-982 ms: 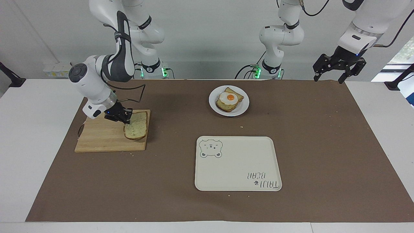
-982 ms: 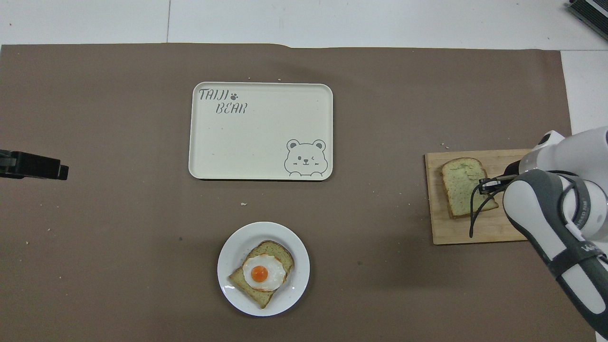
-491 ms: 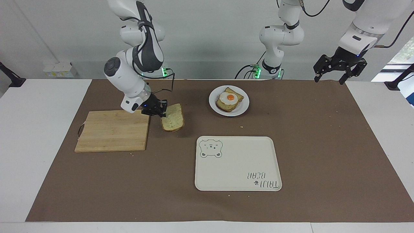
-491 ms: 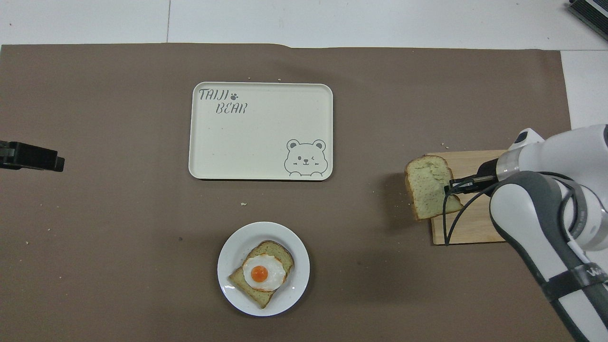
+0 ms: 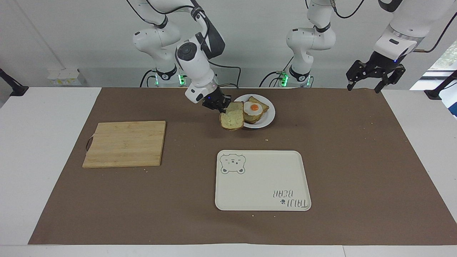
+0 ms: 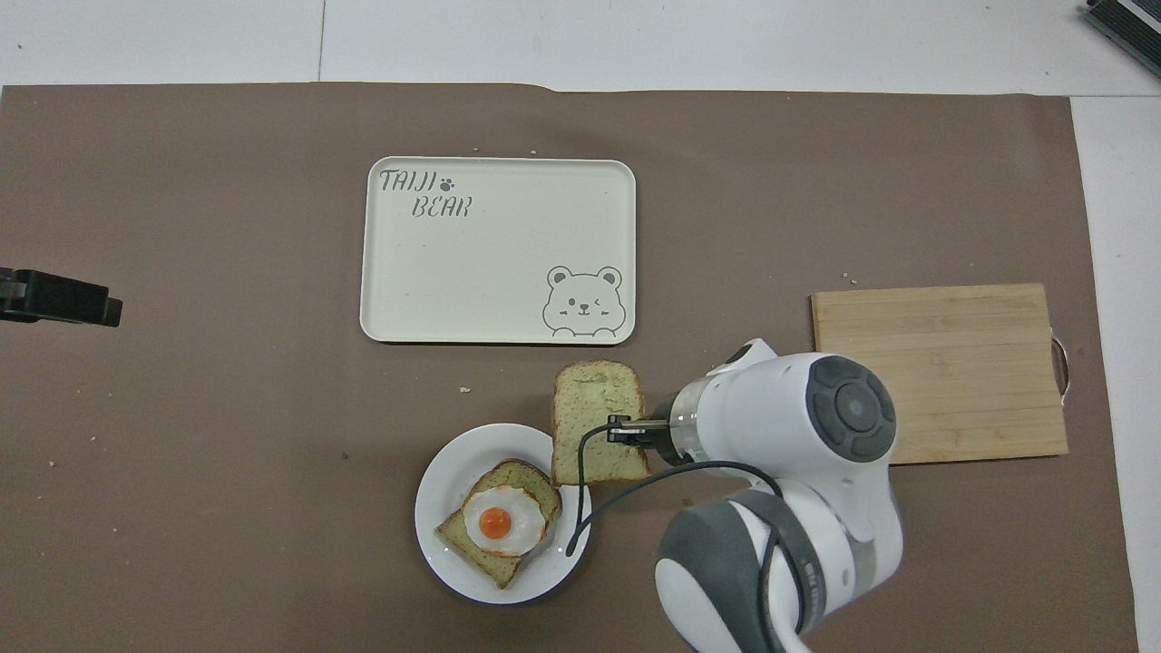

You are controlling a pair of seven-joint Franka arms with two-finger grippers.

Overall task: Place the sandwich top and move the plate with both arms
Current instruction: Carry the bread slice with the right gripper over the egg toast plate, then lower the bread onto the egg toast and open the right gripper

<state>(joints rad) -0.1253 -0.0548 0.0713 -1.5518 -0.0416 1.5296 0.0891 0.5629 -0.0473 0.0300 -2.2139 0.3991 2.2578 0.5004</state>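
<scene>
Next, I release the sandwich top, now tilted above the plate's rim, over the egg on the toast (image 6: pixel 505 513) with my right gripper, covering the yolk.
My right gripper (image 5: pixel 222 106) is shut on the edge of the sandwich top (image 5: pixel 232 117), a plain pale bread slice with brown crust. It holds the slice tilted in the air over the rim of the small white plate (image 5: pixel 269 119), on the side toward the right arm's end. In the overhead view the slice (image 6: pixel 594 422) overlaps the plate's rim (image 6: pixel 444 553) by the right gripper (image 6: pixel 626 431). An egg-topped toast (image 5: pixel 254 109) lies on the plate. My left gripper (image 5: pixel 375 76) is open and waits raised over the table edge at the left arm's end.
A cream rectangular tray with a bear drawing (image 5: pixel 262 182) lies farther from the robots than the plate. A bare wooden cutting board (image 5: pixel 125 142) lies toward the right arm's end. Brown paper covers the table, with scattered crumbs.
My right gripper lifted the bread slice off the cutting board and carried it across to the plate's edge. The left arm has not moved.
</scene>
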